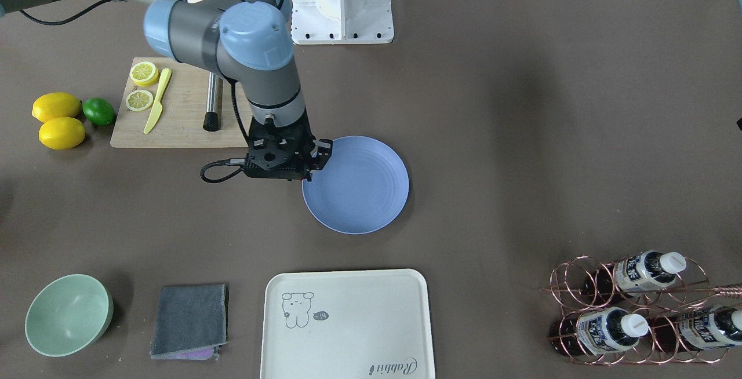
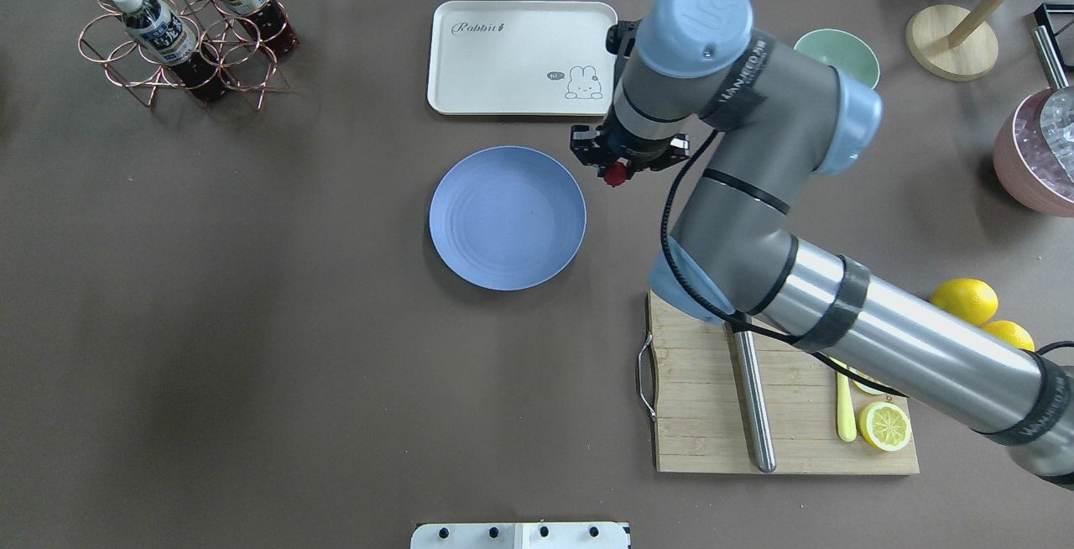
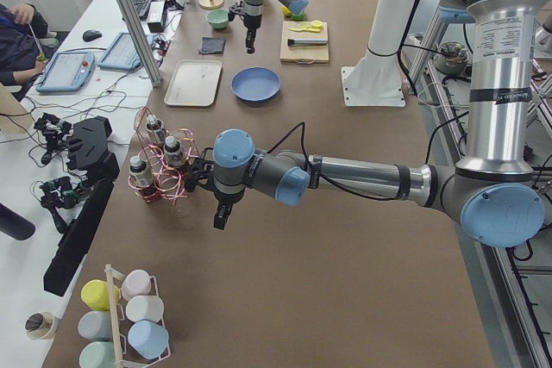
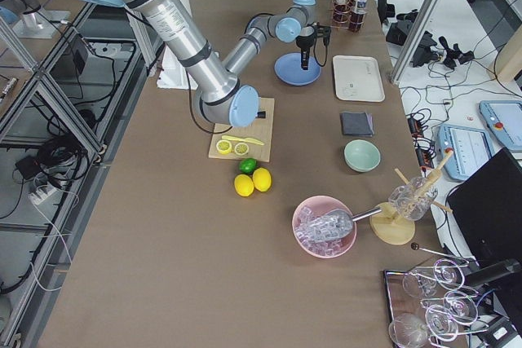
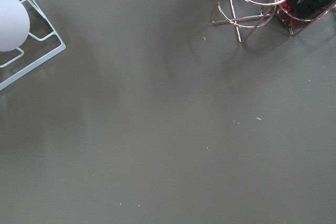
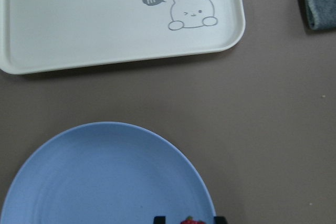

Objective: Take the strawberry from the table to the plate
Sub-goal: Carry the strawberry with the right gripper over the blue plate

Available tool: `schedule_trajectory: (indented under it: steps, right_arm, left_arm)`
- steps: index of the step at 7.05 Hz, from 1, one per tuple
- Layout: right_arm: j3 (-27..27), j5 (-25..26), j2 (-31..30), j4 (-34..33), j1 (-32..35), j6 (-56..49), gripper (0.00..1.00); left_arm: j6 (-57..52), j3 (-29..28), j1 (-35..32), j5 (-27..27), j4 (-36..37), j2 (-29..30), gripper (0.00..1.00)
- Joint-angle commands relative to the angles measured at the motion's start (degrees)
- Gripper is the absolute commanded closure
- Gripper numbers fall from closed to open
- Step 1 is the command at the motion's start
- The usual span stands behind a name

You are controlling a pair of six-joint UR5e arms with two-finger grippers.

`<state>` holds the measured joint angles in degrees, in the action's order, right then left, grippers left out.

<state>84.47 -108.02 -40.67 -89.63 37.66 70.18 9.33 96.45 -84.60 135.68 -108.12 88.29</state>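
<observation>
The strawberry will leave my right gripper near the middle of the periwinkle-blue plate (image 1: pixel 346 180), slightly toward the wooden cutting board.
My right gripper (image 2: pixel 618 169) is shut on the small dark-red strawberry (image 2: pixel 616 174), lifted off the grey-brown table (image 2: pixel 252 280). In the right wrist view the strawberry (image 6: pixel 192 221) shows at the bottom edge between two black fingertips (image 6: pixel 158 219), just at the rim of the periwinkle-blue plate (image 6: pixel 105 177). The plate (image 2: pixel 507 217) lies bare at the table's middle, and the gripper (image 1: pixel 310 164) hangs over its edge on the robot's right. My left gripper (image 3: pixel 220 217) hovers over bare table near the bottle rack; whether it is open or shut I cannot tell.
A cream tray (image 2: pixel 522 56) lies beyond the plate. A wooden cutting board (image 2: pixel 713 415) with a metal rod, a yellow knife and lemon slices sits under the right arm. Lemons (image 2: pixel 965 299), a mint bowl (image 2: pixel 839 54), a grey cloth (image 1: pixel 190 321) and a copper bottle rack (image 2: pixel 180 37) stand around.
</observation>
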Motion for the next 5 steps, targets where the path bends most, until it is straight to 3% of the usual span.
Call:
schedule_trajectory:
  steps: [1, 5]
  right_arm:
    - [-9.1, 4.9, 3.6, 7.8, -3.2, 5.0, 1.00]
    - [-11.3, 8.5, 2.9, 11.2, -8.1, 7.2, 1.00]
  left_arm:
    - [0.0, 0.2, -0.2, 0.0, 0.0, -1.1, 0.02]
    - [0.0, 0.5, -0.8, 0.1, -0.2, -1.4, 0.02]
